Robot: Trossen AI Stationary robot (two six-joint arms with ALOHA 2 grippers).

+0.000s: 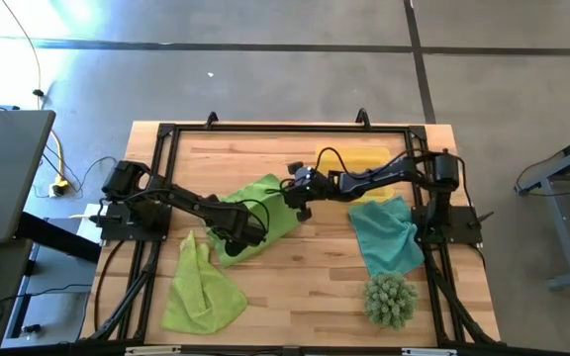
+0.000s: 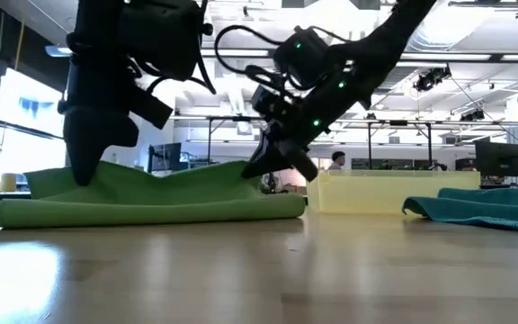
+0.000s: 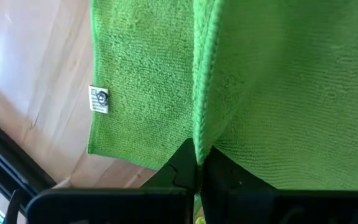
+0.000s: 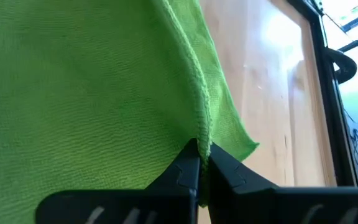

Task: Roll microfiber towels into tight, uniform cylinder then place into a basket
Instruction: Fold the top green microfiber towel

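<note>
The robot's right gripper needs to release the raised hem of the lime-green towel on the far edge of its lower layer [image 1: 268,185] [image 4: 240,135].
A lime-green microfiber towel [image 1: 265,203] lies folded over on itself in the middle of the table, its rounded fold [image 2: 151,211] toward the near edge. My left gripper [image 1: 236,235] is shut on it at the left end and my right gripper [image 1: 300,206] is shut on it at the right end. A second lime-green towel [image 1: 202,289] lies crumpled at the near left. A teal towel [image 1: 388,235] lies at the right. The yellow basket [image 1: 366,158] stands at the far right, partly under my right arm. My left gripper pinches the towel's stitched hem [image 3: 199,140] between its two fingers, coming steeply from above. The upper layer rises to the fingers, while the lower layer with the white label [image 3: 99,99] lies flat on the table. My right gripper pinches the same towel's stitched hem [image 4: 202,134] near a corner, between its two fingers, slanting down from the table's right side. The held edge stands a little above the table; the cloth below it rests on the wood.
A spiky green ball-shaped plant [image 1: 391,300] sits near the front right corner. A black frame [image 1: 166,133] runs around the table's edge. Bare wood [image 1: 305,287] lies between the near towel and the plant.
</note>
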